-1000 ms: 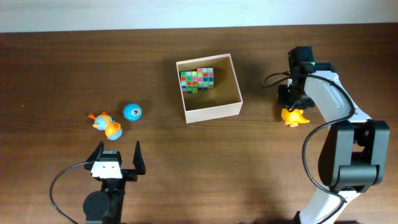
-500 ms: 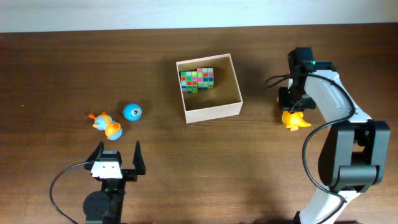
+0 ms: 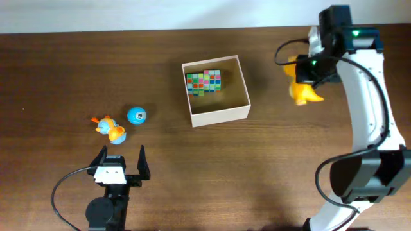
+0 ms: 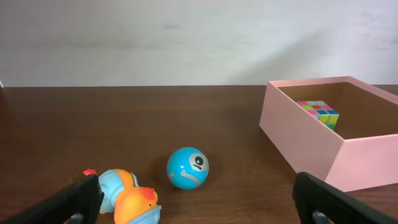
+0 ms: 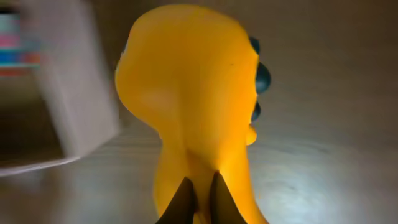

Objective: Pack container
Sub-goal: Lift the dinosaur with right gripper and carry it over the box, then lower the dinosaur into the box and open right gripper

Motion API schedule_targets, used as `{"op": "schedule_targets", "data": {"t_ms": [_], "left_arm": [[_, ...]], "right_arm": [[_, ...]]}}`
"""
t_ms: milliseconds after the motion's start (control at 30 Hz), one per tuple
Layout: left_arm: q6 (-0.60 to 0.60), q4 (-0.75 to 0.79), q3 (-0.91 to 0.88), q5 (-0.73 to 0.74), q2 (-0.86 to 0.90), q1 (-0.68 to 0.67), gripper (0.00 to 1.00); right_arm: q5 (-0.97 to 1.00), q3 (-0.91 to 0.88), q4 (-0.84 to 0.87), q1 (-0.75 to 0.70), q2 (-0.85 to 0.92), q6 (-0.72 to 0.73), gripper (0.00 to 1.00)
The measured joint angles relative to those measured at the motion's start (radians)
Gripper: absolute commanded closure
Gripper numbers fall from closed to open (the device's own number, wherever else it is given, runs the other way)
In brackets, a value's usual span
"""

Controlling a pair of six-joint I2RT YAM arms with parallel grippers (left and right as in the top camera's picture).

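Observation:
The robot's right gripper will put the yellow toy, which hangs above the table now, down in the container, between the multicoloured cube and the container's front side [image 3: 213,104].
The container [image 3: 220,116] is a square cream-walled box with a brown floor, at the table's middle. Two multicoloured cubes [image 3: 203,82] lie inside it. My right gripper [image 3: 308,76] hangs above the table to the right of the container, shut on a yellow toy [image 3: 302,90]. In the right wrist view the toy [image 5: 193,93] fills the frame, with the gripper [image 5: 200,194] pinching its lower part and the container [image 5: 68,93] blurred at left. My left gripper [image 3: 120,162] stands open near the front, with nothing between its fingers, just short of an orange-and-blue duck [image 3: 110,128] and a blue ball [image 3: 136,115].
In the left wrist view the blue ball [image 4: 187,167] and the duck [image 4: 127,198] lie ahead of the open gripper [image 4: 199,210]. The container [image 4: 311,140] stands at right with the cubes [image 4: 320,111] inside. A pale wall runs behind the table.
My right gripper has closed on the yellow toy, lifted it off the table and carried it toward the back. The left arm, duck, ball and cubes have not moved.

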Motion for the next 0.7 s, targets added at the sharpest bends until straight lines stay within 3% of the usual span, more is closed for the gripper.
{"op": "schedule_targets", "data": {"t_ms": [233,500,700], "left_arm": [[0.0,0.0,0.0,0.0,0.0,0.0,0.01],[0.0,0.0,0.0,0.0,0.0,0.0,0.01],[0.0,0.0,0.0,0.0,0.0,0.0,0.01]], "right_arm": [[-0.189,0.117,-0.006,0.145,-0.002,-0.089,0.96],[-0.182,0.119,0.087,0.374,-0.002,-0.206,0.96],[-0.108,0.119,0.124,0.447,-0.002,-0.51,0.96]]}}
